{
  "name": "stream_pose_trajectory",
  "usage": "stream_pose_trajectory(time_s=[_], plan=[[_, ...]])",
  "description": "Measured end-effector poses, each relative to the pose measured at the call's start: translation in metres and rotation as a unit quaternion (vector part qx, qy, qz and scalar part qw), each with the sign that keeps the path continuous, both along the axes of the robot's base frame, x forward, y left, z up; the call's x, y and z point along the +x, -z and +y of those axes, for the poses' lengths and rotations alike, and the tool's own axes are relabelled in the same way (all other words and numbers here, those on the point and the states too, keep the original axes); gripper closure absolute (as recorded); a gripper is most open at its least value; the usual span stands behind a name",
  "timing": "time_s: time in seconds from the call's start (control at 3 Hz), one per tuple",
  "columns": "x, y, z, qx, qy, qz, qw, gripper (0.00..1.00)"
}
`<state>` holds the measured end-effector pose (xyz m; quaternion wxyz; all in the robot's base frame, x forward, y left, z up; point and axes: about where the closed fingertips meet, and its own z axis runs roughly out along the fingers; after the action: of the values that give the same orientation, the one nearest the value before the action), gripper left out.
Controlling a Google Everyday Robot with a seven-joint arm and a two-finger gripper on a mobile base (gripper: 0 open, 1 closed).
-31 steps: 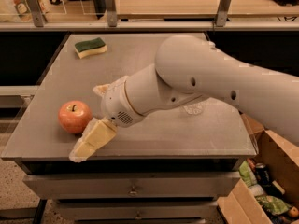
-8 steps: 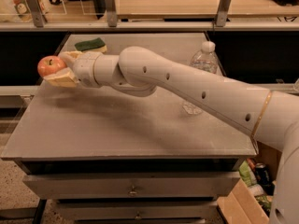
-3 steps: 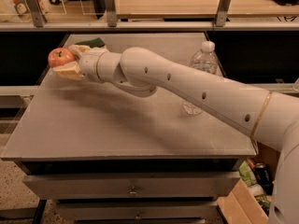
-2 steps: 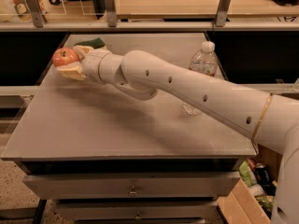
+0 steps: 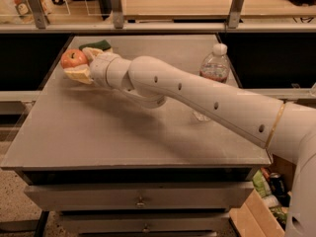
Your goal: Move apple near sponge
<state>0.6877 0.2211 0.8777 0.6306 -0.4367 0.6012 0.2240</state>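
Next, my gripper releases the apple on the grey table's far corner [image 5: 80,57], in front of the dark green sponge.
The red-orange apple [image 5: 73,58] is held in my gripper [image 5: 79,64], whose pale fingers [image 5: 79,75] close around it from below and behind. It hangs just above the far left part of the grey table [image 5: 113,132]. The sponge [image 5: 97,45] lies right behind the gripper; only its dark green top shows, the rest is hidden by my wrist. My white arm [image 5: 197,98] stretches across the table from the right.
A clear plastic water bottle [image 5: 213,68] with a white cap stands at the right of the table, behind my arm. A wooden shelf [image 5: 177,4] with metal posts runs behind the table. A cardboard box [image 5: 256,211] with clutter sits on the floor at the lower right.
My gripper took hold of the apple at the table's front left, lifted it and carried it to the far left. In the last second it moved slightly right, toward the sponge.
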Motion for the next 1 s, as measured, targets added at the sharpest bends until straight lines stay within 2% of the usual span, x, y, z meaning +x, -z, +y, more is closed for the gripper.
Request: stream_pose_trajectory(time_s=[1.0], plan=[[0.0155, 0.0026, 0.0033, -0.004, 0.029, -0.013, 0.9995, 1.0]])
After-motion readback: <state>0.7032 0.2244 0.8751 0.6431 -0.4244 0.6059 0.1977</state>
